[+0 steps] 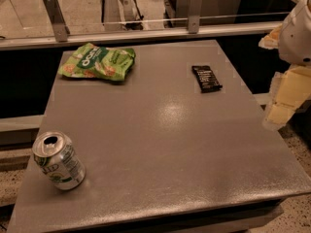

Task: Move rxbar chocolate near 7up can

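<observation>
I need to next move my gripper over to the middle of the rxbar chocolate (206, 78), in between the short ends of the bar, and close it there.
The rxbar chocolate (206, 78), a small flat black bar with faint white print, lies on the grey table (165, 144) at the back right. The 7up can (58, 160), silver with green markings and its pull-tab top showing, sits at the front left corner, far from the bar. My gripper (284, 98) hangs at the right edge of the view, beyond the table's right edge, to the right of the bar and a little nearer the front. It holds nothing that I can see.
A crinkled green snack bag (98, 62) lies at the back left of the table. A glass railing with metal posts (56, 16) runs behind the table. The floor drops away at the left and right edges.
</observation>
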`<state>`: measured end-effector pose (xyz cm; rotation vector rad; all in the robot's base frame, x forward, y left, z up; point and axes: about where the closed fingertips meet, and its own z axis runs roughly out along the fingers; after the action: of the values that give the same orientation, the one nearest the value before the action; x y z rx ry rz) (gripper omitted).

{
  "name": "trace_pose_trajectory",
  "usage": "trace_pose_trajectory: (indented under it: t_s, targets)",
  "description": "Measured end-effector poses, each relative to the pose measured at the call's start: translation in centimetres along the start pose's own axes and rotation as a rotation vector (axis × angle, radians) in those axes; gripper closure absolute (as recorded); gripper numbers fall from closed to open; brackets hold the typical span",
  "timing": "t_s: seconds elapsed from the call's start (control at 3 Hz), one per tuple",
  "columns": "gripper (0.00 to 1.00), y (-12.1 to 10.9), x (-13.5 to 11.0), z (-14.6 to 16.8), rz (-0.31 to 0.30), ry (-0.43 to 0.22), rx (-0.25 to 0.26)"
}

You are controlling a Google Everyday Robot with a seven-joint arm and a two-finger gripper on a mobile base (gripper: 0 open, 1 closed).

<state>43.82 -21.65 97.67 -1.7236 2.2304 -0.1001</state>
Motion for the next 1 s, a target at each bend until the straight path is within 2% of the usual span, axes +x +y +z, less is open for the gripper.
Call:
trace_pose_trajectory:
  t_s: [0.33,0.67,1.0]
  targets:
    - [0.00,0.0,0.0,0.0,0.000,0.000,0.000]
    - [0.00,-1.2,-0.2,0.9,-0.015,-0.039,-0.001]
    - [0.00,-4.1,-0.5,4.2,0.032,-0.120,-0.020]
